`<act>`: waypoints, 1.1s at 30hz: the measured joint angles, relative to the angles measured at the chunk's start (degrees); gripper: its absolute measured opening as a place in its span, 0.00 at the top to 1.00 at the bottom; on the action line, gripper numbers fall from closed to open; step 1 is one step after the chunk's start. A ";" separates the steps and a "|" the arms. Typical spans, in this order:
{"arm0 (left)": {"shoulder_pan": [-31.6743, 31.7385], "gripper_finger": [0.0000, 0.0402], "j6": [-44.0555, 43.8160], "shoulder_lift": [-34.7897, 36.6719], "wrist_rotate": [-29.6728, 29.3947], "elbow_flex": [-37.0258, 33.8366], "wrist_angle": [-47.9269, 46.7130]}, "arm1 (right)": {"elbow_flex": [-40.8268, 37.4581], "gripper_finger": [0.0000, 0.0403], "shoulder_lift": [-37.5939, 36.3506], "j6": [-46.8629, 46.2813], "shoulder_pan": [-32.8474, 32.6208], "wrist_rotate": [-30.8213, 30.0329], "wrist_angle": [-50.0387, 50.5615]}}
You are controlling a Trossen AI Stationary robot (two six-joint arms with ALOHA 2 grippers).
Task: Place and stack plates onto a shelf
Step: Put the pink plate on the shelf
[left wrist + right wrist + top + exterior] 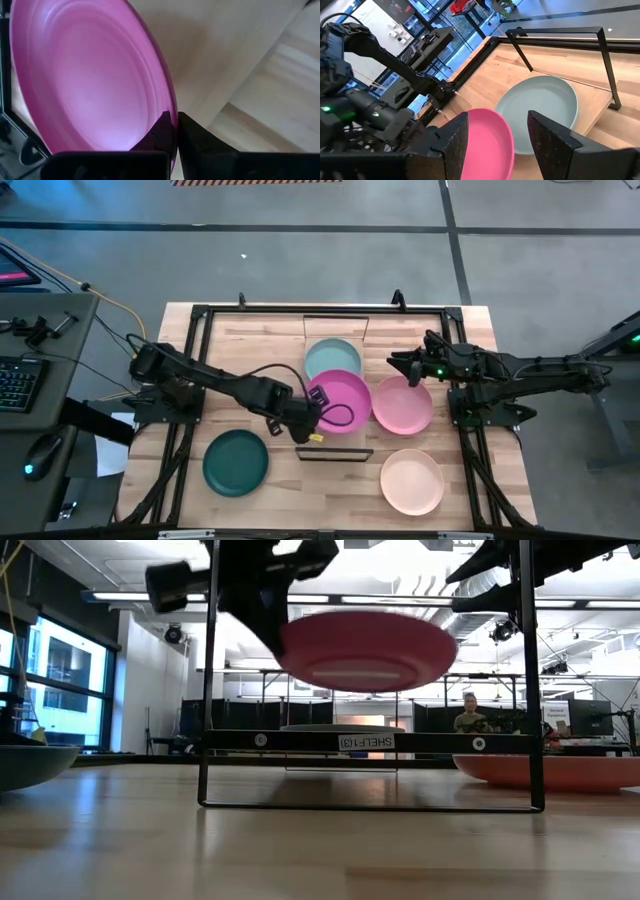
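Observation:
The magenta plate, still in the air over the shelf, will leave my left gripper on the shelf's near part [336,421], just before the pale teal plate.
My left gripper [312,418] is shut on the magenta plate [340,398], which it holds in the air over the middle of the shelf [345,443]. In the low view the plate [365,650] hangs above the shelf's board [300,740]. A pale teal plate [333,357] rests on its base on the shelf's far part. The light pink plate [403,406], cream plate [411,481] and dark green plate [236,463] lie on the tabletop. My right gripper [411,370] is open, raised over the light pink plate's far rim, with nothing between its fingers. My left gripper pinches the magenta plate's rim [174,102] on the plate's near-left side, one finger on the inner face and one on the underside. The fingers slant down from the table's left. The plate is lifted clear of the shelf, nearly level, hollow side up.
The shelf's black wire frame [525,690] stands upright at its corners, and a black rail frame [190,360] borders the tabletop. Bare wood lies between the dark green and cream plates. A person sits far behind the table [468,712].

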State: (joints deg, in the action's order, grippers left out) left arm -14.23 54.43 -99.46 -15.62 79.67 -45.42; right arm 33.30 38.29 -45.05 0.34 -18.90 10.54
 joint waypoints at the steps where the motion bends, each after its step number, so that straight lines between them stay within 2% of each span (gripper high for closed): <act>1: 0.01 1.00 0.48 0.13 0.12 -0.74 0.79 | 0.00 0.54 0.01 -0.06 0.00 0.00 0.00; 12: -2.54 1.00 2.18 0.22 7.83 -3.99 2.37 | 0.00 0.54 0.00 -0.14 0.00 -2.03 0.03; 16: -2.72 1.00 3.58 0.22 7.89 -6.05 3.34 | 0.00 0.54 0.00 -0.14 0.00 -2.31 0.00; 22: -2.83 0.95 -1.38 0.20 7.81 -6.27 5.66 | 0.00 0.54 0.00 -0.18 0.00 -2.36 0.00; 33: -2.80 0.91 -3.95 0.20 10.69 -6.27 6.82 | 0.00 0.54 0.00 -1.45 0.00 -2.40 0.00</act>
State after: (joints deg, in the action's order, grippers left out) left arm -17.04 50.47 -99.26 -4.93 73.41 -38.60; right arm 33.30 38.28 -46.50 0.34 -21.29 10.55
